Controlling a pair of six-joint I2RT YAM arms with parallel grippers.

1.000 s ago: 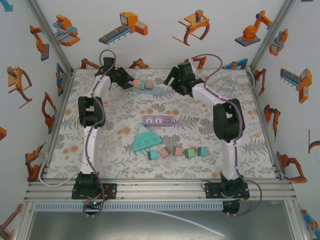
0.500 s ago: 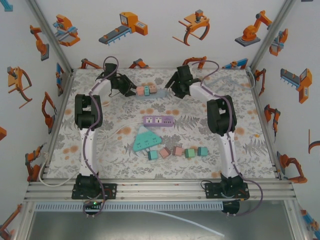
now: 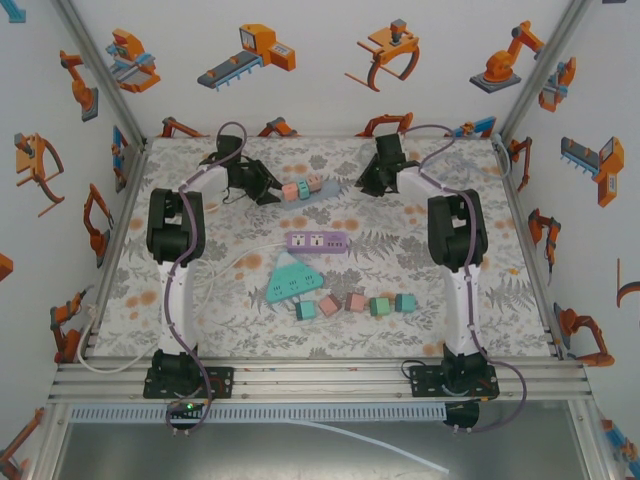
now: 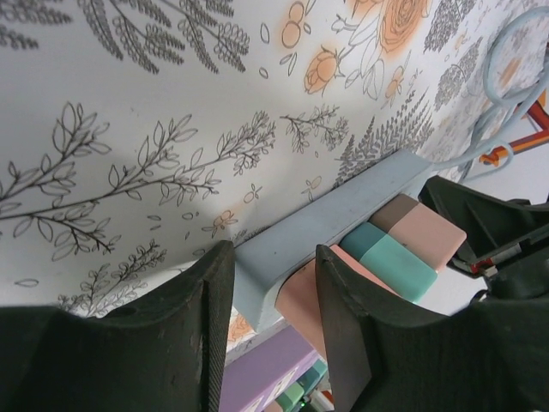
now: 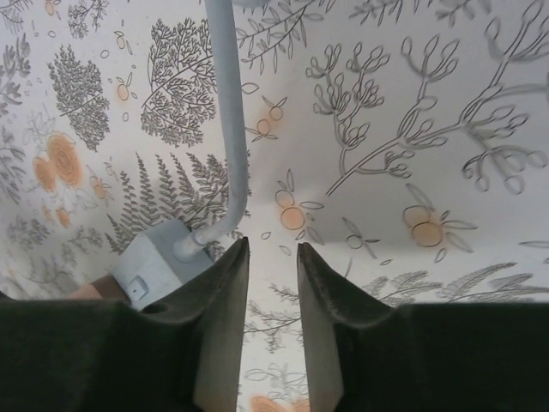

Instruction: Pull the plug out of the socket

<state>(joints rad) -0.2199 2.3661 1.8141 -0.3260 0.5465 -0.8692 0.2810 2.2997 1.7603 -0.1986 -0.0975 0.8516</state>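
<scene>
The pale blue strip lies at a slant with its cable end toward the back, so the robot's right gripper needs to take the cable (image 5: 216, 229) and pull the strip straight before it pulls out the plug.
The pale blue socket strip (image 3: 322, 187) lies at the back of the table with three plugs in it: pink (image 3: 290, 190), teal (image 3: 301, 186) and pink (image 3: 313, 182). My left gripper (image 3: 268, 188) is shut on the strip's (image 4: 343, 206) left end, its fingers (image 4: 210, 318) straddling the strip and the first pink plug (image 4: 300, 296). The teal plug (image 4: 390, 257) sits just past it. My right gripper (image 3: 376, 181) stands to the right of the strip, apart from it. In its own view the right gripper (image 5: 273, 249) has its jaws nearly together with nothing between them. The strip's cable end (image 5: 159, 257) is to their left.
A purple socket strip (image 3: 317, 241) and a teal triangular one (image 3: 292, 282) lie mid-table. Several loose plug blocks (image 3: 354, 301) form a row in front of them. A white cable (image 3: 240, 262) runs left across the mat. Patterned walls close in the back and sides.
The right gripper has drawn back to the right, away from the strip, and its jaws have closed up. The left gripper has carried the strip slightly to the right.
</scene>
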